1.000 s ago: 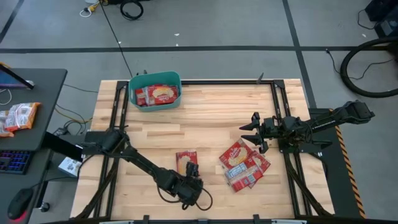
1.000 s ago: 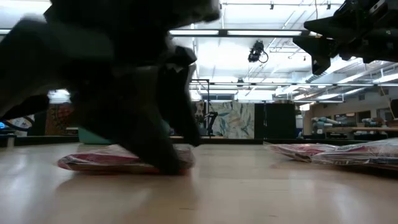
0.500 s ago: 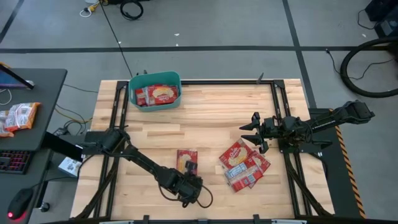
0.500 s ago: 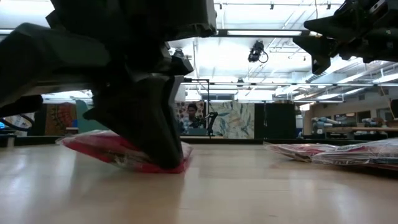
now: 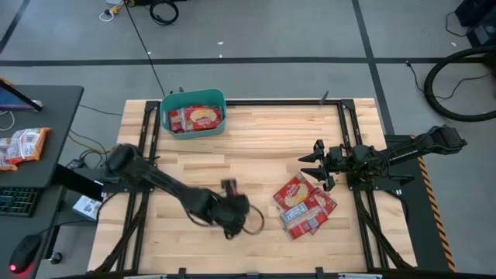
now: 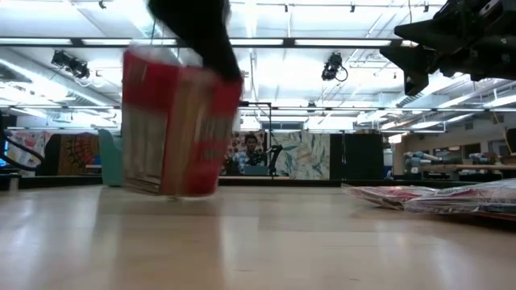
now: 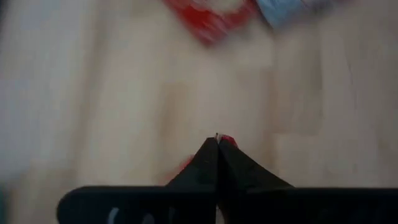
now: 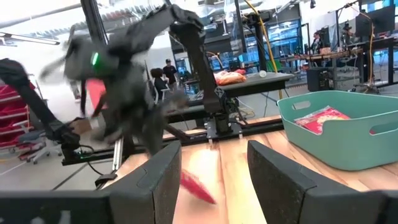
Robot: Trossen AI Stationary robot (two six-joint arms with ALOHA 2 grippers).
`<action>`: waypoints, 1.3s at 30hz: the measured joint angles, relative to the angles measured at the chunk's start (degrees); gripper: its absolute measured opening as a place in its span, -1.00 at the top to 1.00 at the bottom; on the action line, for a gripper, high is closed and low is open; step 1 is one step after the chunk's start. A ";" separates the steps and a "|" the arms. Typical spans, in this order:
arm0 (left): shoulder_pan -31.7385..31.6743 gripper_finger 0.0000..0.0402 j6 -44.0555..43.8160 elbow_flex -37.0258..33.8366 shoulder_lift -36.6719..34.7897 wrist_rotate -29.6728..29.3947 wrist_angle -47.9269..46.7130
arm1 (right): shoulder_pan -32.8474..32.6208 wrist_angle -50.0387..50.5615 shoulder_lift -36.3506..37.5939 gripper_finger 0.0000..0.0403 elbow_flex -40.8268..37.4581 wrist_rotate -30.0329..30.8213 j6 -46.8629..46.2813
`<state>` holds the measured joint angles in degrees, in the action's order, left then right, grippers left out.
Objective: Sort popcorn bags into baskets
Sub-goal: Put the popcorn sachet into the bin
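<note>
I will let go of the red popcorn bag with my left gripper on top of the bags in the teal basket (image 5: 201, 114).
A red popcorn bag (image 6: 179, 121) hangs upright in the air near the middle of the table, with my left gripper (image 7: 217, 142) shut on it. In the high view this gripper (image 5: 230, 204) is left of a pile of several popcorn bags (image 5: 304, 203) lying flat on the wood. The teal basket (image 5: 194, 114) stands at the far left edge with bags inside it. My right gripper (image 5: 314, 164) hovers open above the far side of the pile, touching nothing. My left gripper pinches the popcorn bag's upper edge (image 6: 205, 71) between its two shut fingers, coming from above and pointing down. The bag hangs below the fingers, nearly upright, with its lower edge (image 6: 165, 190) clear of the table. Red foil (image 7: 228, 140) shows beside the fingertips.
The pile of bags (image 6: 451, 197) lies on the right half of the table under my right arm. Bare wood (image 5: 263, 143) stretches between the held bag and the basket. A desk with a keyboard (image 5: 19, 198) stands beyond the table's left edge.
My left gripper has shut on the single bag that lay flat on the table and has risen, moving toward the far edge. The bag first tipped up at one end, then came clear of the wood and now hangs upright below the fingers.
</note>
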<state>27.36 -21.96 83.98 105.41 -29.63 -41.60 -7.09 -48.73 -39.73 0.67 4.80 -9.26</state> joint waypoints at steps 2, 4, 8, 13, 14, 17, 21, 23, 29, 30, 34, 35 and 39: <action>-1.18 0.99 -2.11 0.14 -4.48 -2.52 -3.04 | 0.00 -0.07 -0.02 0.06 0.00 -0.02 0.00; -2.61 0.99 -5.58 0.16 -8.42 -5.08 -7.33 | 0.00 -0.07 -0.01 0.06 0.00 -0.09 -0.02; -5.96 0.99 -12.81 0.14 -15.48 -9.36 -16.10 | 0.00 -0.06 -0.02 0.06 0.00 -0.35 0.00; -11.88 0.99 -18.27 0.16 -21.82 -11.95 -26.61 | 0.00 -0.07 0.00 0.06 0.00 -0.39 0.00; -13.22 0.99 -18.72 0.16 -22.75 -12.49 -28.60 | 0.00 -0.04 -0.02 0.06 0.00 -0.39 0.00; -17.79 0.99 -19.42 0.16 -24.98 -14.51 -33.24 | 0.00 -0.04 -0.02 0.06 0.00 -0.39 0.00; -24.97 1.00 -17.38 0.16 -26.27 -15.73 -34.68 | 0.00 -0.07 -0.02 0.06 0.00 -0.41 0.01; -28.90 1.00 -15.20 0.16 -26.53 -15.76 -34.73 | 0.00 -0.08 0.00 0.06 -0.01 -0.41 0.05; -41.06 1.00 -10.23 0.16 -26.36 -15.30 -34.21 | 0.00 -0.07 -0.01 0.06 0.00 -0.42 0.19; -42.91 1.00 -10.02 0.14 -26.32 -15.25 -34.00 | 0.00 -0.07 -0.01 0.06 0.00 -0.44 0.20; -50.00 0.98 -7.20 0.12 -26.32 -14.01 -31.50 | 0.00 -0.07 -0.01 0.06 0.00 -0.43 0.32; -51.59 0.98 -6.28 -0.01 -26.32 -13.75 -30.31 | 0.00 -0.07 0.00 0.06 0.00 -0.42 0.33; -56.97 0.97 -1.48 -1.11 -26.32 -12.26 -23.48 | 0.00 -0.07 0.00 0.06 0.00 -0.42 0.37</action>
<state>-29.61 -23.44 82.87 79.09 -41.89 -65.07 -7.09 -48.80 -39.72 0.67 4.38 -8.88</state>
